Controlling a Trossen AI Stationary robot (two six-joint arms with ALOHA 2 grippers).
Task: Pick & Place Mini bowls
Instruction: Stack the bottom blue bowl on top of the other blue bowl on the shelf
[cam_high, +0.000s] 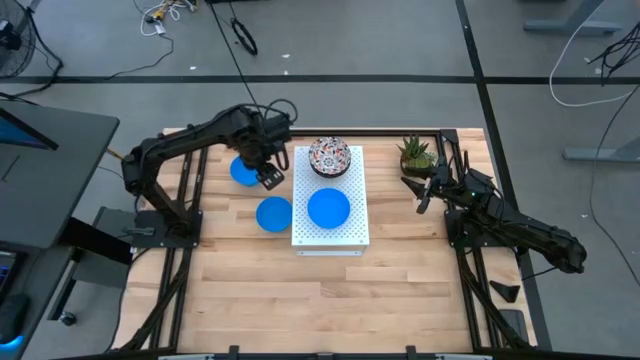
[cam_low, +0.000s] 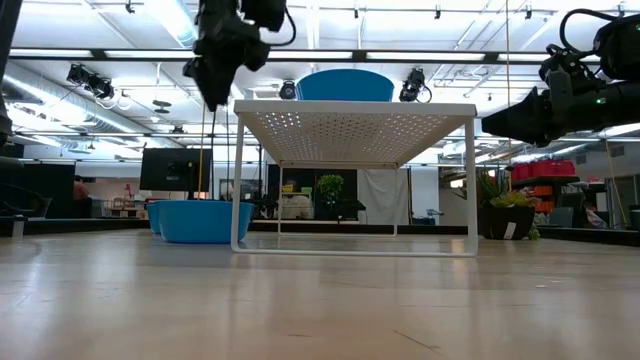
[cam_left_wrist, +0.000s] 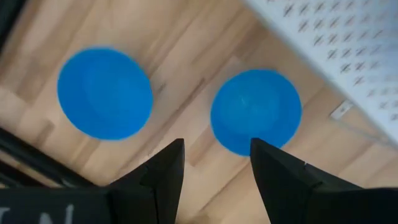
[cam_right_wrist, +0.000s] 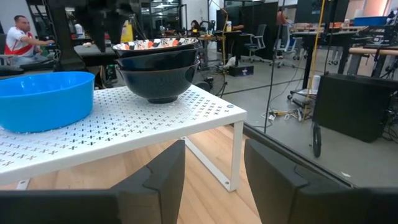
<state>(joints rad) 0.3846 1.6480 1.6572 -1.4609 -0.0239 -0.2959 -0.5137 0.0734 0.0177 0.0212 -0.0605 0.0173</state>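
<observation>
The nearer blue table bowl's rim (cam_high: 261, 205) (cam_left_wrist: 212, 117), on the side of the bowl away from the white board, should be gripped next by my left gripper.
Two blue bowls sit on the wood left of the white board: one farther off (cam_high: 243, 170) (cam_left_wrist: 104, 92), one nearer (cam_high: 273, 213) (cam_left_wrist: 256, 111). A third blue bowl (cam_high: 328, 208) (cam_right_wrist: 40, 99) stands on the board's near half. Nested floral bowls (cam_high: 330, 157) (cam_right_wrist: 158, 65), dark outside, stand on its far half. My left gripper (cam_high: 269, 178) (cam_left_wrist: 216, 158) hangs open in the air above the two table bowls and holds nothing. My right gripper (cam_high: 424, 192) (cam_right_wrist: 214, 168) waits open at the table's right, level, facing the board.
The white perforated board (cam_high: 355, 232) (cam_low: 350, 125) is a raised shelf on thin legs at the table's middle. A spiky green potted plant (cam_high: 416, 152) stands at the far right, close to my right arm. Bare wood stretches across the near half of the table (cam_high: 320, 300).
</observation>
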